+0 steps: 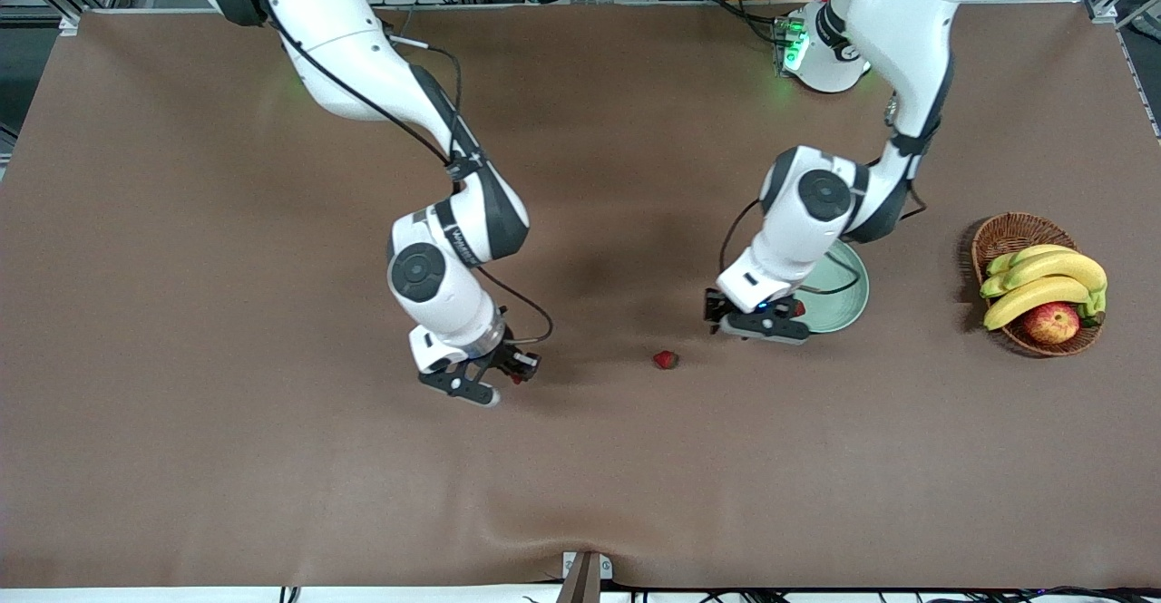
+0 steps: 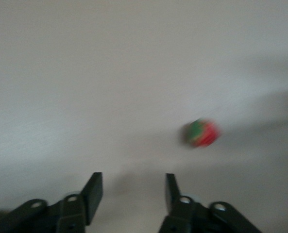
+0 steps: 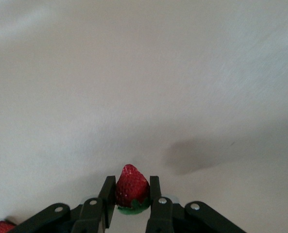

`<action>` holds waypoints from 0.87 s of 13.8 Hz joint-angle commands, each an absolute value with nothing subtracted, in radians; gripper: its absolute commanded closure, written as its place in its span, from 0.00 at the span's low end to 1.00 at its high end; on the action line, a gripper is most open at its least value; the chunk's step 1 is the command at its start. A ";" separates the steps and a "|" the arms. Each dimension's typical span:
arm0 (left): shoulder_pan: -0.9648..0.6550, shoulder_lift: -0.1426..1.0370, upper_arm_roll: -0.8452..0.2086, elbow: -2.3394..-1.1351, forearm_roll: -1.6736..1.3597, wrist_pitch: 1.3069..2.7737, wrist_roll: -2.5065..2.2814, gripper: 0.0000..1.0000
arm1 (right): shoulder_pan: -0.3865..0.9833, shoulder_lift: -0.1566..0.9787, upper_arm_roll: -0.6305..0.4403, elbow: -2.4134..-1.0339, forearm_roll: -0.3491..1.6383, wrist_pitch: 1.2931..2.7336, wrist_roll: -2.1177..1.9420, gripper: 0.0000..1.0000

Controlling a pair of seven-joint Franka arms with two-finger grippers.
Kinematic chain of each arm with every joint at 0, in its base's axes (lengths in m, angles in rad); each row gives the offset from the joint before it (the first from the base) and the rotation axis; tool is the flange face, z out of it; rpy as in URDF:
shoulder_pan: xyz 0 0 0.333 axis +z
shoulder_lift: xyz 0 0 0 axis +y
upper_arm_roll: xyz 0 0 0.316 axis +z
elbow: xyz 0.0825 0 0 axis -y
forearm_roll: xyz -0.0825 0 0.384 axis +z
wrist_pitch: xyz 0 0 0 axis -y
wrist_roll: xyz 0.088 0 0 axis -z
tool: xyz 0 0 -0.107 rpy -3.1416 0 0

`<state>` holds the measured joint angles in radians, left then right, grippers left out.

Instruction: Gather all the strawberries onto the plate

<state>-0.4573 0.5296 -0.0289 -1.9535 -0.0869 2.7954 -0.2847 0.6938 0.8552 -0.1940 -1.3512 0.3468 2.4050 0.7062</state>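
Note:
I will release the strawberry from my right gripper, now held low over the table, on the bare brown table, a short way (image 1: 552, 325) toward the plate.
A strawberry (image 1: 665, 359) lies on the brown table between the two grippers; the left wrist view shows it (image 2: 202, 133) ahead of the fingers. My left gripper (image 1: 780, 317) (image 2: 134, 182) hangs open and empty over the bare table, just beside the pale green plate (image 1: 848, 299). Another strawberry (image 1: 798, 308) shows red on the plate right by that gripper. My right gripper (image 1: 515, 369) (image 3: 131, 183) is low over the table toward the right arm's end, shut on a third strawberry (image 3: 131, 187), tip outward. The left arm hides much of the plate.
A brown wicker basket (image 1: 1002, 233) holding bananas (image 1: 1043, 281) and a red-yellow apple (image 1: 1052, 322) stands toward the left arm's end, past the plate. A red berry (image 3: 0, 227) peeps in at the edge of the right wrist view.

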 commanded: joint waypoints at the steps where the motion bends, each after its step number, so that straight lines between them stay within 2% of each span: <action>1: -0.502 0.659 -0.028 -1.760 -0.104 2.792 -0.365 0.04 | 0.733 0.881 -0.212 -1.316 0.353 2.385 0.744 0.87; 4: -0.514 0.739 -0.028 -1.665 -0.100 2.796 -0.377 0.07 | 0.729 0.873 -0.241 -1.333 0.347 2.327 0.752 0.87; 9: -0.534 0.816 -0.025 -1.649 -0.089 2.850 -0.362 0.25 | 0.716 0.821 -0.345 -1.333 0.316 2.093 0.663 0.87; 11: -0.552 0.815 -0.025 -1.649 -0.090 2.850 -0.370 0.40 | 0.716 0.815 -0.368 -1.333 0.316 2.043 0.647 0.87; 12: -0.555 0.810 -0.023 -1.651 -0.091 2.850 -0.370 0.54 | 0.716 0.815 -0.368 -1.335 0.318 2.040 0.647 0.87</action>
